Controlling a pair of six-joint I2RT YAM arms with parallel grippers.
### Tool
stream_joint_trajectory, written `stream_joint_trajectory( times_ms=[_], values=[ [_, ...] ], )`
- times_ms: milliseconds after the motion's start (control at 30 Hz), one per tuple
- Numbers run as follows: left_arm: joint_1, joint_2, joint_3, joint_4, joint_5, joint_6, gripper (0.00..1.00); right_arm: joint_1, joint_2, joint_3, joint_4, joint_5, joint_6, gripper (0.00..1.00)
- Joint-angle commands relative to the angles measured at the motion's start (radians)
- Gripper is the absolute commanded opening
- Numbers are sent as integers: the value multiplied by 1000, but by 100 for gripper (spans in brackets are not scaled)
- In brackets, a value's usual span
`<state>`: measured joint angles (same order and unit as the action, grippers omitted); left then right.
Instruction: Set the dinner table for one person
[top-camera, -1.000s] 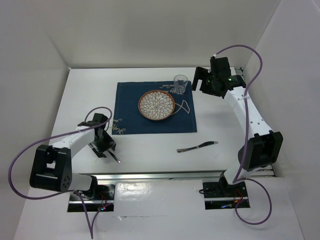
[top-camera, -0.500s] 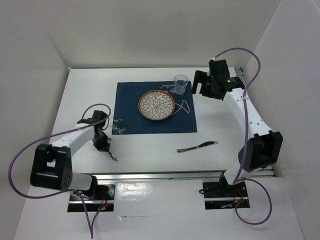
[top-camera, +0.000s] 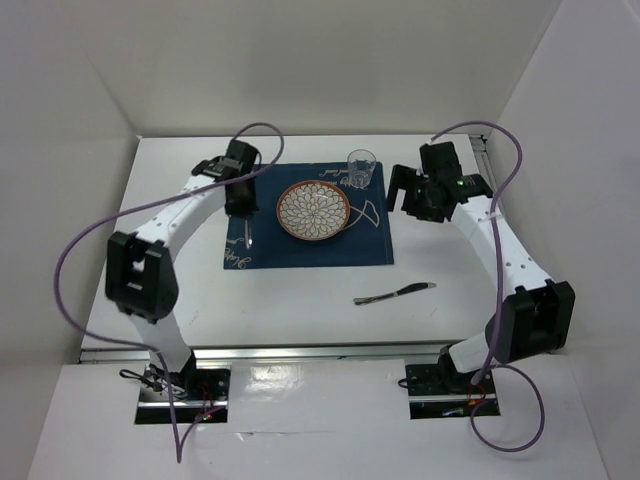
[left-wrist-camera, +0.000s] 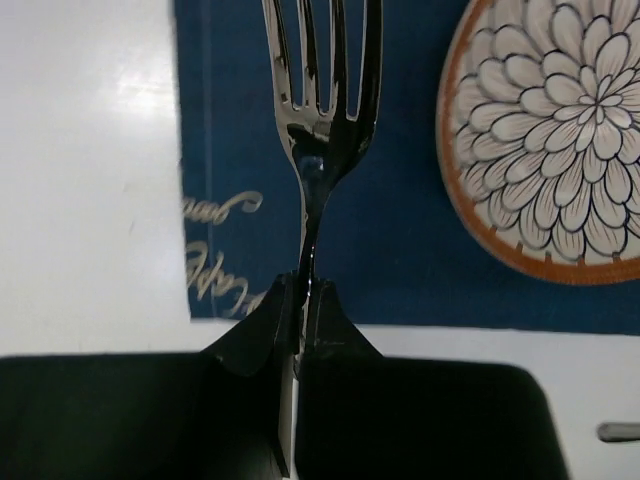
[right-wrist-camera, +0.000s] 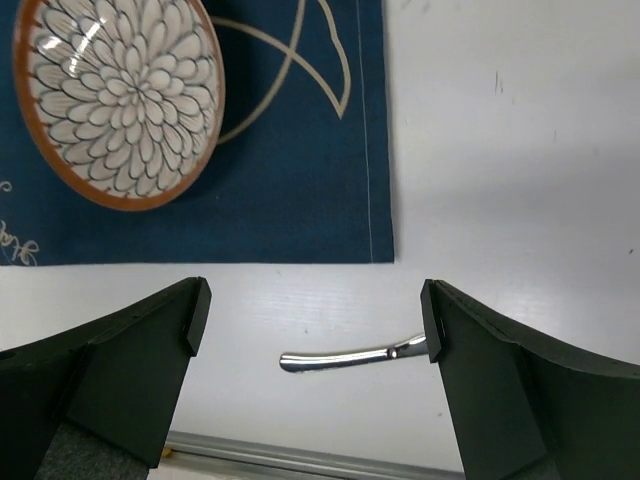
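My left gripper should release the fork on the navy placemat (top-camera: 263, 222) (left-wrist-camera: 355, 150) next to the flower-patterned plate, opposite the side with the clear glass. The fork is now held over the placemat.
My left gripper (top-camera: 243, 205) (left-wrist-camera: 303, 290) is shut on the neck of a dark shiny fork (left-wrist-camera: 320, 120) (top-camera: 247, 234). It holds the fork over the left part of the navy placemat (top-camera: 310, 250), just left of the flower-patterned plate (top-camera: 314, 210) (left-wrist-camera: 560, 140). A clear glass (top-camera: 361, 168) stands at the mat's far right corner. My right gripper (top-camera: 412, 196) (right-wrist-camera: 313, 310) hangs open and empty off the mat's right edge. A silver utensil (top-camera: 395, 293) (right-wrist-camera: 350, 357) lies on the white dinner table (top-camera: 300, 300), in front of the mat's right corner.
White walls close in the table on the left, the back and the right. An aluminium rail (top-camera: 300, 352) (right-wrist-camera: 300, 457) runs along the near edge. Purple cables loop off both arms.
The left gripper shut on the fork at the near left of the table. It then lifted the fork and carried it back over the mat's left side. The right gripper shifted slightly nearer.
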<state>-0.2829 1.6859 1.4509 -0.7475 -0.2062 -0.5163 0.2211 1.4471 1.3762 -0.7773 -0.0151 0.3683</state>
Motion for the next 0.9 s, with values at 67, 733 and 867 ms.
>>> stream_joint_trajectory(
  times_ms=[67,733,867],
  values=[
    [-45,273,255,-139,-19,145,0,20,-94,-103,-56,32,90,100],
    [-45,644,531,-214,37,81,0,147,-108,-414,-162,181,601,100],
    [-45,656,552,-249,-7,47,0,175,-82,-477,-84,94,685,93]
  ],
)
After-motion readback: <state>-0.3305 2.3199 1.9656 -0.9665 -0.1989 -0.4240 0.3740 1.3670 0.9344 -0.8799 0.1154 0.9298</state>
